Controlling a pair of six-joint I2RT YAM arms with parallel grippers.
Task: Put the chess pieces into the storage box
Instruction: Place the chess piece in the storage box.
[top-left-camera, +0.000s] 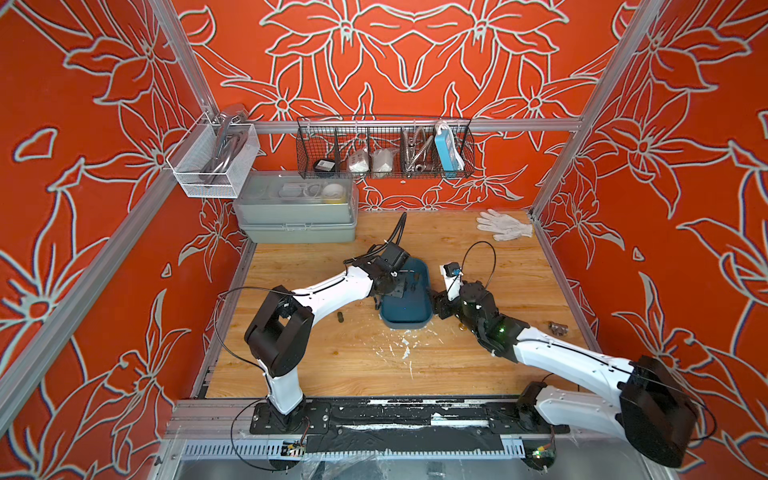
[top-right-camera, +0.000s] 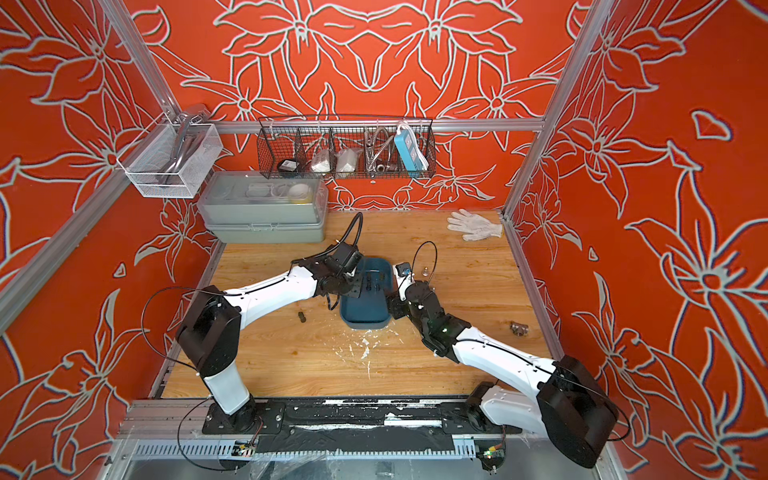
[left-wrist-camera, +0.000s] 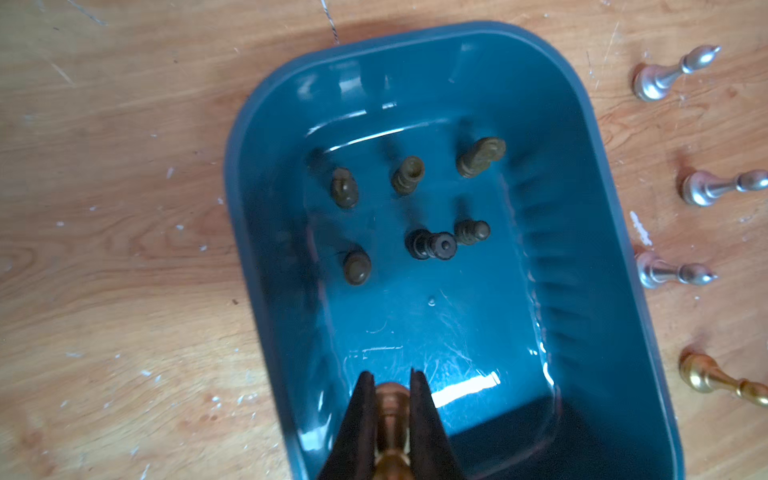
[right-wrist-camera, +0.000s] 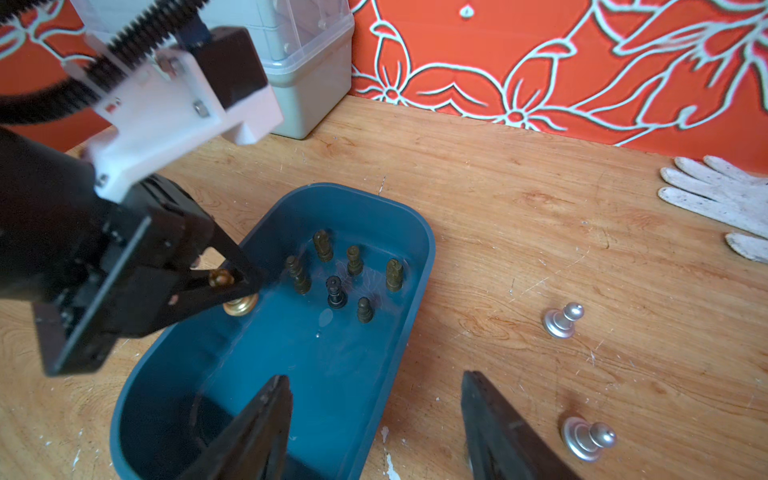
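The robot's left gripper will release the gold chess piece on the storage box's bottom, just in front of the dark pieces (top-left-camera: 396, 296) (left-wrist-camera: 374, 308).
The teal storage box (top-left-camera: 409, 311) (left-wrist-camera: 436, 332) (right-wrist-camera: 311, 365) sits mid-table with several dark chess pieces (left-wrist-camera: 430, 245) (right-wrist-camera: 336, 291) standing or lying in its far half. Over the box's left side, my left gripper (left-wrist-camera: 390, 382) (right-wrist-camera: 249, 281) is shut on a gold chess piece (left-wrist-camera: 390, 401) (right-wrist-camera: 240, 306), base downward at about rim height. My right gripper (right-wrist-camera: 376, 376) is open and empty, straddling the box's right rim. Silver pieces (left-wrist-camera: 673, 75) (right-wrist-camera: 563, 320) and a gold one (left-wrist-camera: 719, 380) stand on the wood right of the box. One dark piece (top-left-camera: 340, 318) lies left of it.
A grey lidded case (top-left-camera: 297, 212) stands at the back left, under wire baskets (top-left-camera: 384, 149) on the rail. A white glove (top-left-camera: 505, 226) lies at the back right. A small brownish thing (top-left-camera: 557, 328) sits near the right edge. White scuffs (top-left-camera: 405, 349) mark the wood in front of the box.
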